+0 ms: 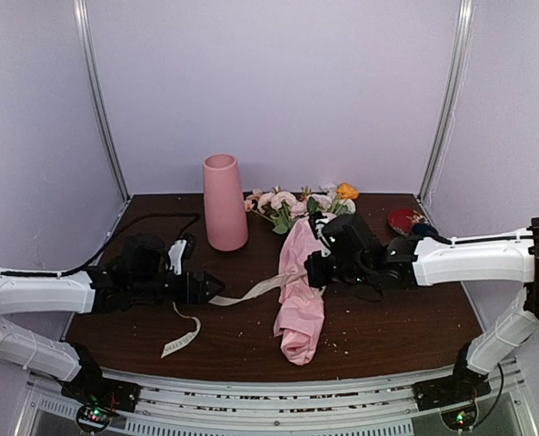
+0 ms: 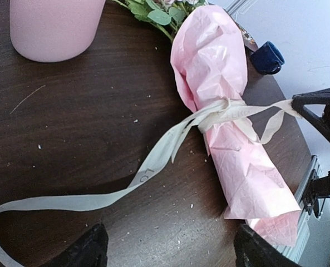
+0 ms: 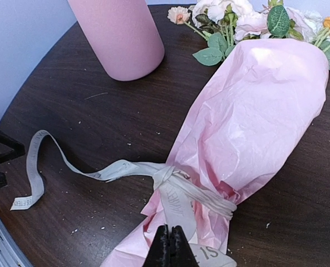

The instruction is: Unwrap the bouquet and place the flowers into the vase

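Note:
The robot's right gripper holds the loop of the ribbon while the piece of ribbon cinches the paper, so it should let go of the loop and grip the piece of ribbon at the paper's edge (image 3: 226, 208).
The bouquet (image 1: 301, 291) lies on the dark table in crinkled pale pink paper (image 3: 254, 122), tied round the middle with a cream ribbon (image 3: 176, 181). Its flowers (image 1: 296, 202) stick out of the far end, beside the upright pink vase (image 1: 224, 202). My right gripper (image 3: 170, 245) is shut on the ribbon's loop just right of the knot. My left gripper (image 2: 170, 253) stands open over bare table left of the bouquet (image 2: 226, 111). The ribbon tail (image 2: 153, 161) trails in front of it, untouched.
A small dark blue cup (image 2: 267, 57) and a red object (image 1: 404, 220) sit at the back right. The ribbon tail (image 1: 183, 341) curls toward the table's near edge. Crumbs dot the tabletop. White walls close in the back and sides.

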You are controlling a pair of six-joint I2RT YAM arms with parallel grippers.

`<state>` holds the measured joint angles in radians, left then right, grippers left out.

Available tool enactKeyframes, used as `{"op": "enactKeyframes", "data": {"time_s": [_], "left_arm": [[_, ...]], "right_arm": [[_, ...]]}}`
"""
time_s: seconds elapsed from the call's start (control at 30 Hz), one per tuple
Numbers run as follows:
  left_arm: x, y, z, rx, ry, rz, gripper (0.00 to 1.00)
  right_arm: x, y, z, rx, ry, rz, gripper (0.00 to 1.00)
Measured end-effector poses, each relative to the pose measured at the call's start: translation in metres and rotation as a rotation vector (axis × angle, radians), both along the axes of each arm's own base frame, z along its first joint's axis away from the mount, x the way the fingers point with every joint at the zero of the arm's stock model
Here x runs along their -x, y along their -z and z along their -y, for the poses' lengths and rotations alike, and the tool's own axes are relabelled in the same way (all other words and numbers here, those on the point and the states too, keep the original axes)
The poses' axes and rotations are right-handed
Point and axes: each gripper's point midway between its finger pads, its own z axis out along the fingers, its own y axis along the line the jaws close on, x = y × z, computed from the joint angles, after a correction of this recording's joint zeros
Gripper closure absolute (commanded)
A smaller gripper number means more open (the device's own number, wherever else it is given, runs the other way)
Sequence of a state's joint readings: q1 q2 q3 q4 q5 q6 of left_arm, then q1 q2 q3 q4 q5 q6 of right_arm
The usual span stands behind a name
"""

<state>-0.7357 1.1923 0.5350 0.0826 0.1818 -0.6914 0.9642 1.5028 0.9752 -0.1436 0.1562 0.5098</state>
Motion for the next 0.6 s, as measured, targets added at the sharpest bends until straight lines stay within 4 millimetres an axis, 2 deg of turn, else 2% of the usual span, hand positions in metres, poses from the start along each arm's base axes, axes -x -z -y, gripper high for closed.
{"op": "enactKeyframes", "data": {"time_s": [0.23,0.27,0.4,0.43,0.5,0.6], "left_arm": [[-0.001,0.002,0.002,0.003,-0.001,-0.005,0.2],[-0.002,0.002,0.002,0.006,-0.002,-0.003,0.2],[-0.002,0.001,0.003,0.01,-0.003,-0.001,0.2],[-0.002,0.001,0.003,0.009,-0.003,-0.002,0.2],[-0.002,0.002,0.002,0.006,-0.004,-0.004,0.2],[-0.003,0.003,0.001,0.002,-0.008,-0.004,0.2]], "right_arm": [[0.024,0.004,0.026,-0.077,-0.011,0.01,1.0],[0.028,0.008,0.03,-0.074,-0.015,0.005,0.95],[0.043,0.019,0.045,-0.052,-0.036,-0.022,0.53],[0.047,0.019,0.048,-0.046,-0.047,-0.027,0.46],[0.052,0.013,0.053,-0.047,-0.052,-0.027,0.37],[0.055,0.001,0.059,-0.037,-0.061,-0.012,0.33]]}}
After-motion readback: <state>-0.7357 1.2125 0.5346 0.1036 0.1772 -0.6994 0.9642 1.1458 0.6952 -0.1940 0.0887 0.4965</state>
